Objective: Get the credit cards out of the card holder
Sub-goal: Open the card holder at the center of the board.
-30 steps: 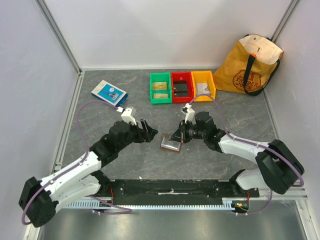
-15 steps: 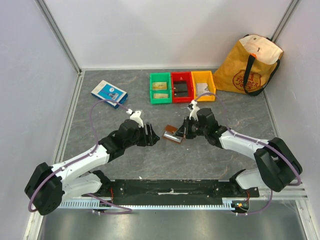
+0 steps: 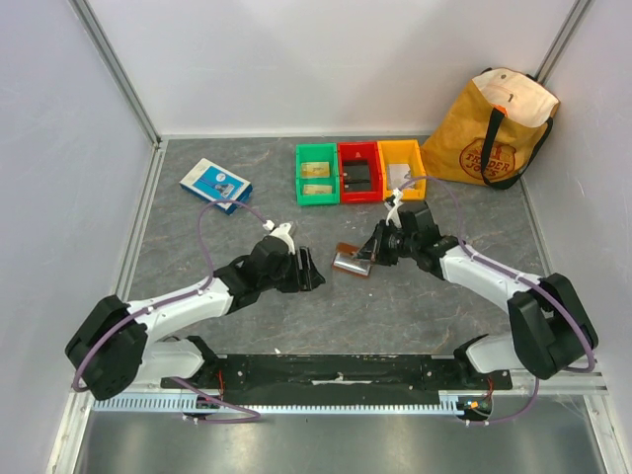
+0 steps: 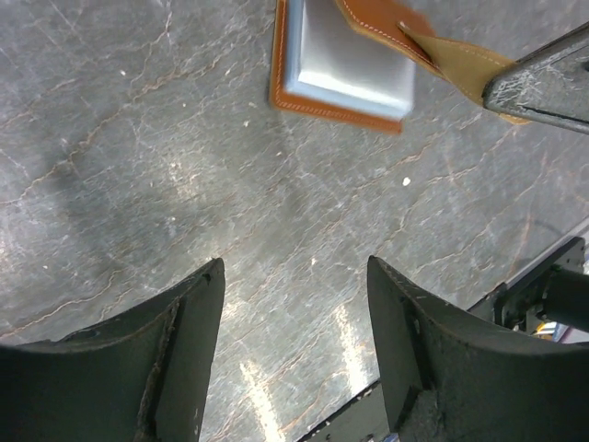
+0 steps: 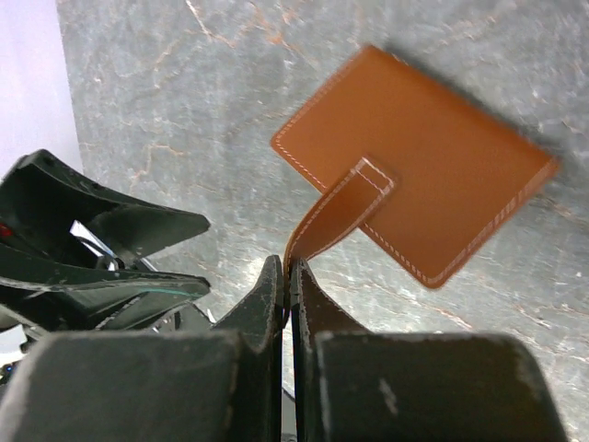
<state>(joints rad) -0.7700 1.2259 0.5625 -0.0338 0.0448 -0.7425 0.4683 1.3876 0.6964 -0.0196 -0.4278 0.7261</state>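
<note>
Next, I release the card holder on the table (image 3: 344, 275) with my right gripper, just beyond my left gripper's open fingers.
The card holder (image 3: 352, 262) is a small brown leather wallet, held tilted with one edge lifted off the table. My right gripper (image 5: 287, 269) is shut on its brown strap (image 5: 336, 214), with the holder's stitched outer face (image 5: 433, 170) hanging beyond the fingers. In the left wrist view the holder's pale blue-grey face (image 4: 348, 63) shows at the top, under the strap (image 4: 433, 44). My left gripper (image 4: 294, 267) is open just short of the holder, with only bare table between its fingers. The credit cards are hidden.
Green (image 3: 318, 174), red (image 3: 357, 173) and yellow (image 3: 402, 170) bins stand in a row at the back; the green one holds two tan flat pieces. A blue-and-white flat box (image 3: 215, 184) lies back left. A yellow tote bag (image 3: 499, 130) stands back right.
My right gripper has carried the holder by its strap away from me and to the right. The left gripper followed it rightward, and its jaws narrowed a little.
</note>
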